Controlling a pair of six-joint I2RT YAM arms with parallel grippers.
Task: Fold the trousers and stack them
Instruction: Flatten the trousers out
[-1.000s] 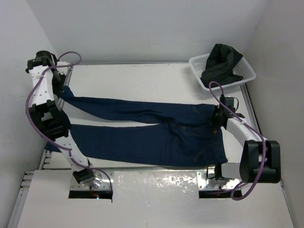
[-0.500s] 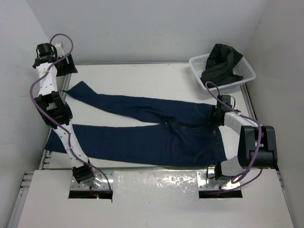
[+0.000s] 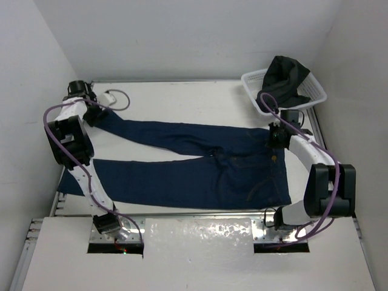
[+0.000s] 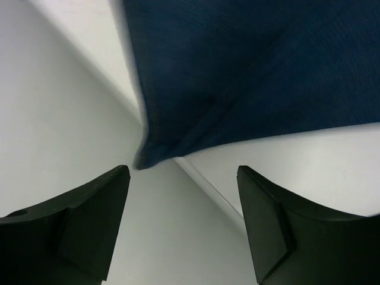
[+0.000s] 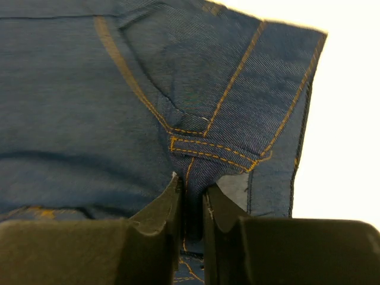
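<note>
The robot's right gripper pinches denim short of the waistband's corner, so it should open and take that waistband corner (image 5: pixel 319 40) while the left gripper lines up with the hem corner.
The trousers (image 3: pixel 200 163), dark navy jeans with tan stitching, lie spread flat on the white table (image 3: pixel 182 100), legs to the left and waist to the right. My left gripper (image 3: pixel 92 114) hovers at the far-left hem of the upper leg. In the left wrist view that gripper (image 4: pixel 181 196) is open and holds nothing, and the hem corner (image 4: pixel 145 157) lies just beyond the fingertips. My right gripper (image 3: pixel 277 138) sits on the waistband's far corner. The right wrist view shows its jaws (image 5: pixel 193 196) close together, with a ridge of denim (image 5: pixel 89 119) between them below a belt loop (image 5: pixel 208 148).
A white basket (image 3: pixel 316 98) at the back right holds a dark crumpled garment (image 3: pixel 282 82). Walls close in on the left, back and right. A shiny sheet (image 3: pixel 200 233) covers the near edge between the arm bases. The table's left edge (image 4: pixel 208 184) runs under my left fingers.
My left gripper has opened and let go of the upper leg's hem, which now lies stretched to the far left. The right gripper has shifted slightly toward the back and its jaws have eased a little.
</note>
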